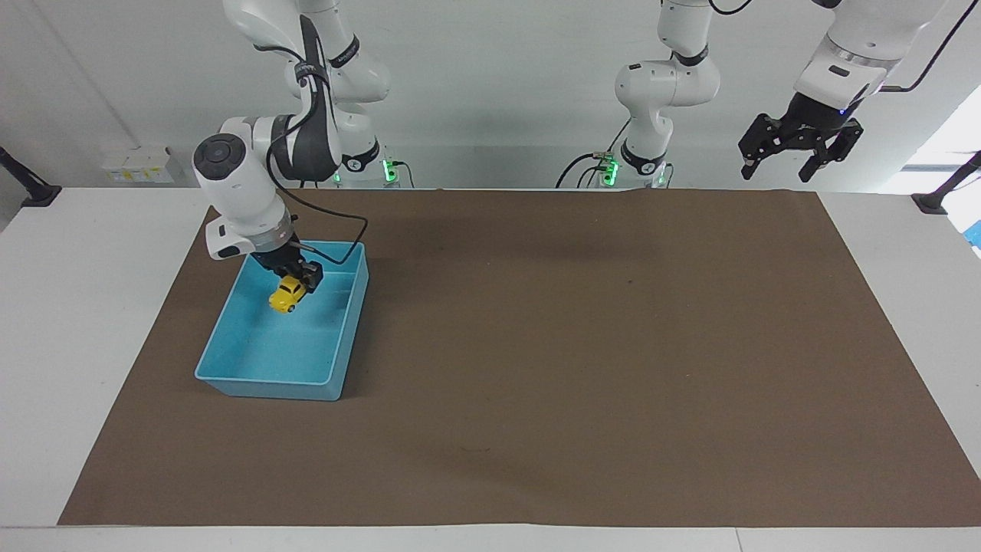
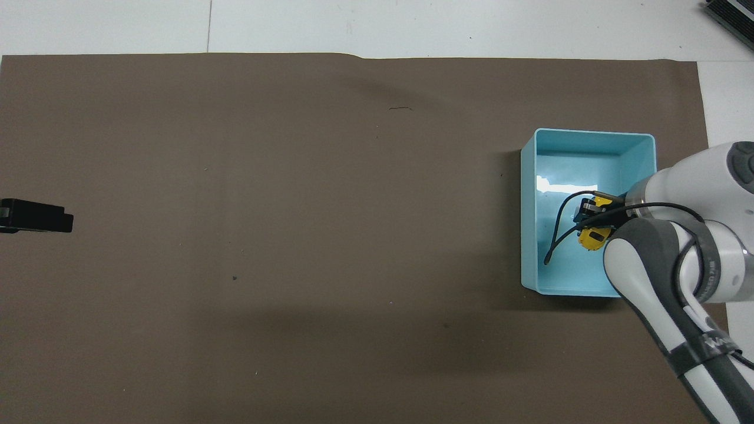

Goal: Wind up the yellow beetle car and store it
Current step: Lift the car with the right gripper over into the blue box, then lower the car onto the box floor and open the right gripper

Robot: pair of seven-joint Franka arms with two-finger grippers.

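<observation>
Next, I let go of the yellow beetle car, tilted nose down inside the rim, with my right gripper on the blue bin's bottom (image 2: 580,241), near the bright streak of glare.
The yellow beetle car (image 1: 287,295) (image 2: 594,237) hangs tilted, nose down, over the inside of the blue bin (image 1: 337,382) (image 2: 529,224). My right gripper (image 1: 295,285) (image 2: 594,221) is shut on the car from above, inside the bin's rim. Whether the car touches the bin floor I cannot tell. My left gripper (image 1: 798,159) waits open and high up over the left arm's end of the table, holding nothing; only its tip (image 2: 36,215) shows in the overhead view.
A brown mat (image 1: 582,345) covers most of the white table. The bin stands on it toward the right arm's end. A black cable (image 1: 341,230) loops from the right wrist over the bin's rim.
</observation>
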